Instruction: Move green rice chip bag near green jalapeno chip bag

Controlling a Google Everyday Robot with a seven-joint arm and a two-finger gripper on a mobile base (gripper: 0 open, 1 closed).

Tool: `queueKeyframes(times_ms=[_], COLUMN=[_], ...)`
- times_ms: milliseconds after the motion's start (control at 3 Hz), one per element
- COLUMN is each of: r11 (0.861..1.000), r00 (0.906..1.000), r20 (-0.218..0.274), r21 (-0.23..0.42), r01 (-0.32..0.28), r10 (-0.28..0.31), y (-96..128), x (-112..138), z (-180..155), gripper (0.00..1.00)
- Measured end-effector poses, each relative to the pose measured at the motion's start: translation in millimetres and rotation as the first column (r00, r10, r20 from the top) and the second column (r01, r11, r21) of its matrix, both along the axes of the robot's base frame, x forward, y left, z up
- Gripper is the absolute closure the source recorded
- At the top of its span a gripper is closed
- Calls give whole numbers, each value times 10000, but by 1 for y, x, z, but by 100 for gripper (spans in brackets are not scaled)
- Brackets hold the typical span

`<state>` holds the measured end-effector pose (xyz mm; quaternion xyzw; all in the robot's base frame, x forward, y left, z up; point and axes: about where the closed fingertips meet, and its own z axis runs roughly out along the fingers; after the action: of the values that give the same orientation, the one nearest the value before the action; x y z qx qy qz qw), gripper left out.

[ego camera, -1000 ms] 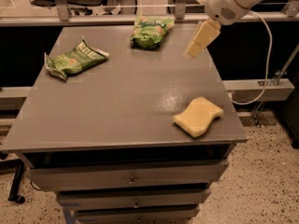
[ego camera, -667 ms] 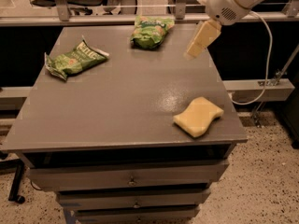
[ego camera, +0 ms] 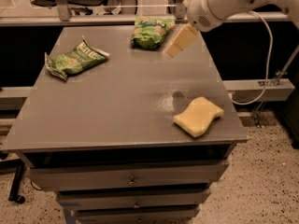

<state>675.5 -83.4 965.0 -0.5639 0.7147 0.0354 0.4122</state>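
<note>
The green rice chip bag lies at the table's far edge, and next my gripper needs to move to the near part (ego camera: 154,39) of it and close there.
The green rice chip bag (ego camera: 150,31) is puffy and bright light green and lies at the table's far edge, right of centre. The green jalapeno chip bag (ego camera: 74,59) is flatter and darker, with a white band, and lies at the far left of the table. My gripper (ego camera: 180,41) hangs from the white arm (ego camera: 224,1) at the upper right. It hovers above the table just right of the rice chip bag, with its pale fingers pointing down and left. It holds nothing.
A yellow sponge (ego camera: 198,116) lies near the table's front right corner. The grey table (ego camera: 117,111) stands on a cabinet with drawers (ego camera: 131,178). A white cable (ego camera: 264,64) hangs at the right. Chair legs and a rail stand behind the table.
The gripper and arm have moved left, closer to the green rice chip bag. The bags and the sponge have not moved.
</note>
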Motion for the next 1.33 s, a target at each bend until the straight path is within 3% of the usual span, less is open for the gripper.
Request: queueKeyframes(times_ms=[333,667,1333], r11=[9921,9718,9330], r00=[9960,9870,9642], r20=[555,757,700], r21=[1086,2002,2792], r01=[632,1245,2271], r10=[-695,-1421,-2556], y=[19,33,54], x=[44,85,139], z=[-5,-14,-40], gripper=[0,0,0])
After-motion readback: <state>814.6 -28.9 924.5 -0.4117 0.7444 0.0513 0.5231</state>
